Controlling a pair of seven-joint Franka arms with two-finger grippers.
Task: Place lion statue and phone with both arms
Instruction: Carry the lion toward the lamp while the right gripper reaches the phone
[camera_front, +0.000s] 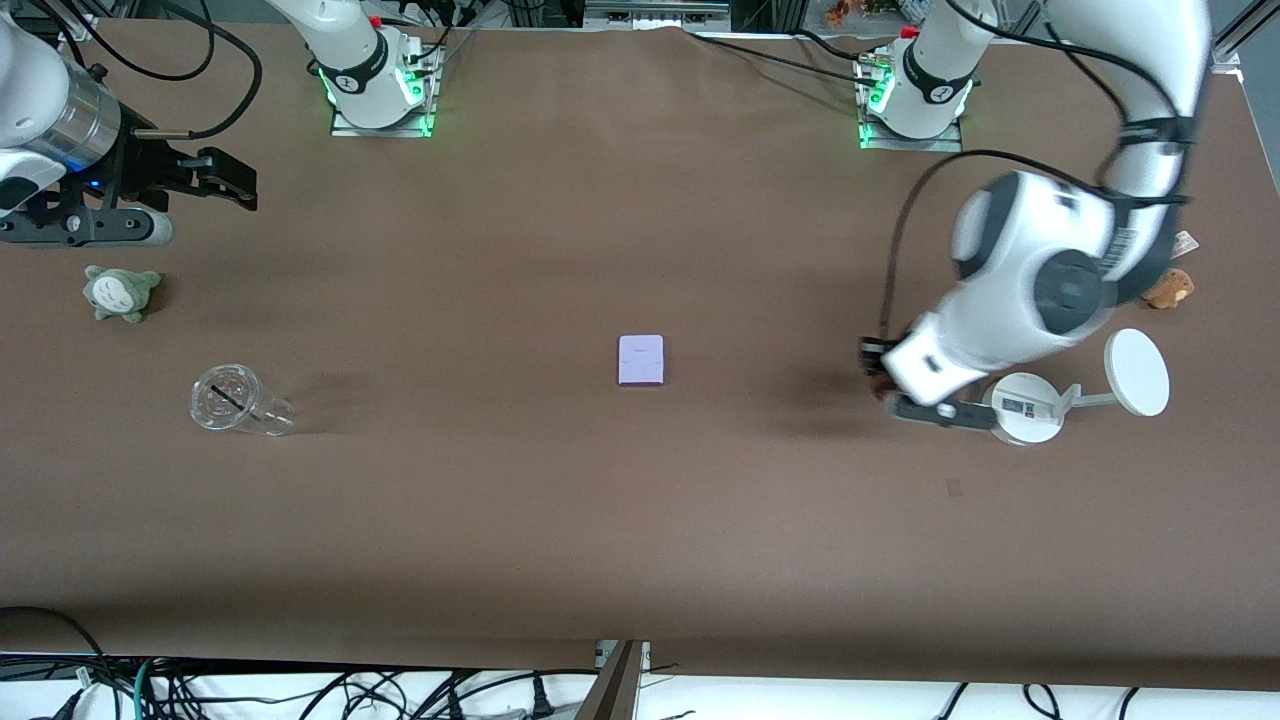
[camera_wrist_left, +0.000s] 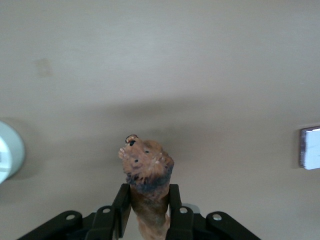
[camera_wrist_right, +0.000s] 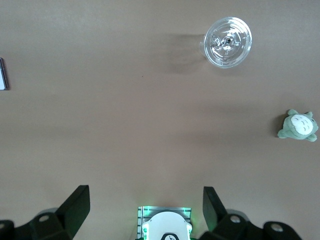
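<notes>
The robot's left gripper needs to release the lion statue on the bare table (camera_front: 925, 404) (camera_wrist_left: 79, 152) beside the white stand, on the phone's side.
The phone (camera_front: 641, 360), a pale lavender rectangle, lies flat at the middle of the table; it also shows in the left wrist view (camera_wrist_left: 310, 147). My left gripper (camera_front: 880, 378) is raised in the air over bare table, toward the left arm's end from the phone, beside a white stand. In the left wrist view the left gripper (camera_wrist_left: 146, 205) is shut on the orange-brown lion statue (camera_wrist_left: 147, 165), whose darker head end sticks out past the fingers. My right gripper (camera_front: 215, 180) waits open and empty in the air at the right arm's end; the right wrist view (camera_wrist_right: 145, 210) shows its jaws wide apart.
A white stand (camera_front: 1025, 408) with a disc (camera_front: 1137, 372) stands by the left gripper. A brown plush (camera_front: 1168, 288) lies near it. A grey-green plush (camera_front: 120, 292) and a clear plastic cup (camera_front: 235, 400) lie at the right arm's end.
</notes>
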